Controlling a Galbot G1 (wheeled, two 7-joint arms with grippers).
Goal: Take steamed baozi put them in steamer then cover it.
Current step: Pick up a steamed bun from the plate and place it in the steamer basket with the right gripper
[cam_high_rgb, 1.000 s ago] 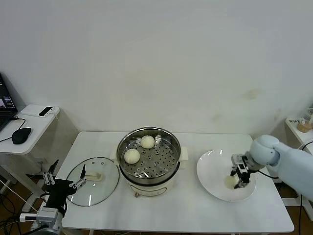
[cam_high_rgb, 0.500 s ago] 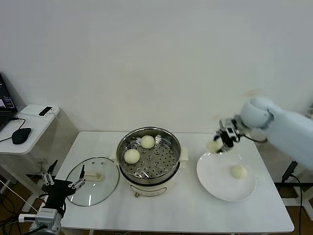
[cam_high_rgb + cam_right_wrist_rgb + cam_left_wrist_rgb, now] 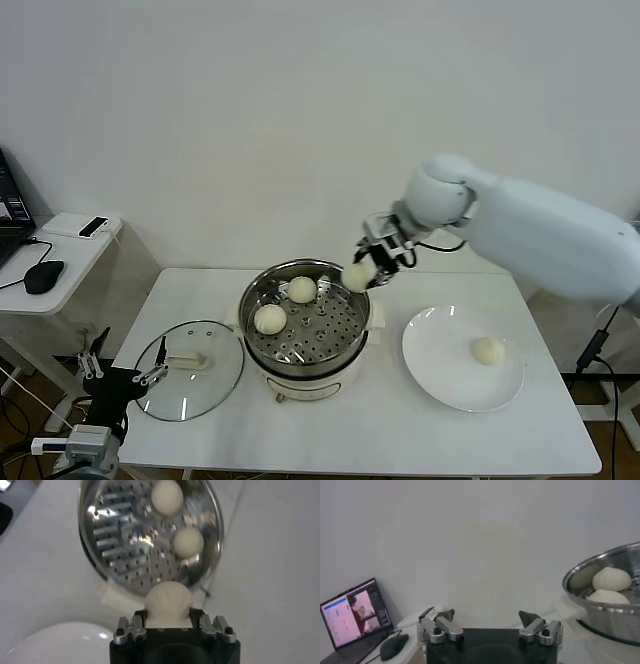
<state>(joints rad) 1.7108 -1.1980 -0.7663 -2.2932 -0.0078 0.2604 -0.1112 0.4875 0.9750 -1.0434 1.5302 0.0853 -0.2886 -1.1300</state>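
Next, my right gripper lets go of the baozi on the bare front part of the steamer's perforated tray (image 3: 303,348) (image 3: 115,526).
My right gripper (image 3: 366,268) is shut on a cream-white baozi (image 3: 356,276) and holds it in the air over the right rim of the steamer (image 3: 304,360). The wrist view shows that baozi (image 3: 168,600) between the jaws, above the rim of the perforated tray (image 3: 115,535). Two baozi (image 3: 270,319) (image 3: 302,289) lie on the tray at its left and back. One baozi (image 3: 488,350) lies on the white plate (image 3: 440,370). The glass cover (image 3: 190,368) lies flat on the table left of the steamer. My left gripper (image 3: 118,378) is open and idle at the table's left front corner.
A side desk (image 3: 55,250) with a mouse (image 3: 43,276) and a laptop stands at the far left, beyond the table. The left wrist view shows the steamer's rim (image 3: 605,570) with two buns inside.
My right gripper lifted one baozi off the plate and carried it left to the steamer's right rim. One baozi stays on the plate. The left arm shifted only slightly.
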